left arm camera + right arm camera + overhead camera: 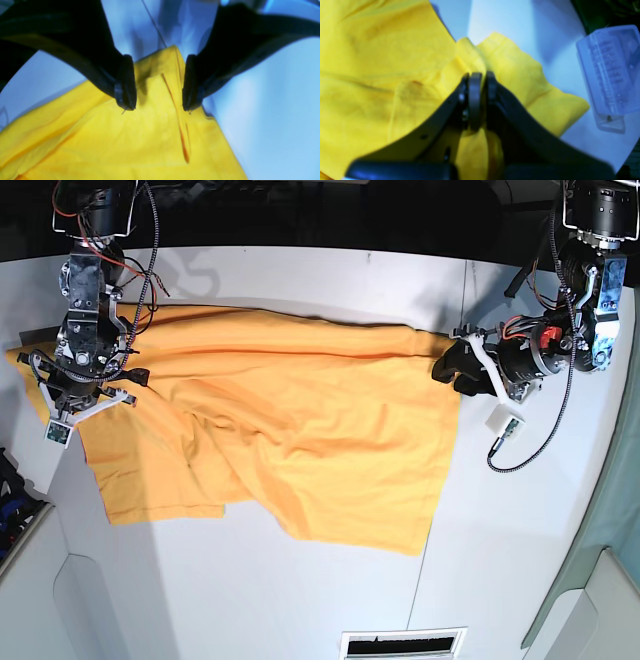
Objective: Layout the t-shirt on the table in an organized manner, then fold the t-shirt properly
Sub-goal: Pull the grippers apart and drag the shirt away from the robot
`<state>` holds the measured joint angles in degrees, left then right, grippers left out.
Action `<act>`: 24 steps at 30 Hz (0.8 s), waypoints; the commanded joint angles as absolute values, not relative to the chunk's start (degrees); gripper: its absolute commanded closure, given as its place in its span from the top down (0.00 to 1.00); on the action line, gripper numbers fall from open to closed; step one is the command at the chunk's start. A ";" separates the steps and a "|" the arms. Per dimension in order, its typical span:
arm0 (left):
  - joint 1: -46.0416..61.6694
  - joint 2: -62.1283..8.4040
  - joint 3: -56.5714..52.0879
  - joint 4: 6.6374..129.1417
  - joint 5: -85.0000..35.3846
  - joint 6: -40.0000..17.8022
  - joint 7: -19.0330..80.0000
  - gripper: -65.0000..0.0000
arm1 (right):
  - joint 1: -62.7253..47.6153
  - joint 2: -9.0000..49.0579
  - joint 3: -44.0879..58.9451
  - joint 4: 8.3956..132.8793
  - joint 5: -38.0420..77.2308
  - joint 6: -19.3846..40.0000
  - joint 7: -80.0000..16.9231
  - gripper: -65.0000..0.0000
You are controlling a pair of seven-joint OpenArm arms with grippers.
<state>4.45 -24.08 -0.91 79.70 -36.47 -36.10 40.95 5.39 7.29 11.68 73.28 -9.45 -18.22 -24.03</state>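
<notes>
The near edge of the t-shirt lies doubled in a loose band, so next I close my left gripper on its corner [436, 340] and pull the band open, away from the far hem.
The orange-yellow t-shirt [290, 410] lies spread and rumpled across the white table [300, 580], its near hem folded unevenly. On the left of the base view, my right gripper [82, 385] stands over the shirt's left end. The right wrist view shows this gripper [482, 75] shut, pinching a ridge of the t-shirt [382, 75] between its pads. My left gripper [452, 368] is at the shirt's far right corner, on the right of the base view. Seen from the left wrist, it [157, 108] is open, its fingers [126, 82] straddling that corner of the t-shirt [112, 140] without closing on it.
A clear plastic box [610, 72] sits on the table to the right of the pinched sleeve. A thin dark seam [440, 510] crosses the table near the shirt's right edge. A vent grille [400, 645] lies at the front edge.
</notes>
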 commanded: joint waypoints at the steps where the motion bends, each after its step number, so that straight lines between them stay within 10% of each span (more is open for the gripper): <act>1: 4.64 -24.75 -1.19 80.68 -37.30 -37.76 40.82 0.51 | 6.31 7.75 11.88 74.48 -10.04 -18.17 -22.52 0.00; 11: 7.01 -24.73 -1.19 80.68 -40.10 -40.00 39.88 0.49 | 6.28 7.75 11.88 74.48 -10.00 -18.17 -22.50 0.00; 19: 6.96 -23.16 -1.19 80.68 -40.14 -40.00 37.30 0.03 | 6.31 7.75 11.88 74.48 -8.36 -16.14 -22.50 0.00; 24: 6.37 -23.42 -1.32 82.81 -45.76 -40.00 39.16 0.00 | 6.96 7.94 11.90 75.50 -8.01 -13.52 -22.52 0.00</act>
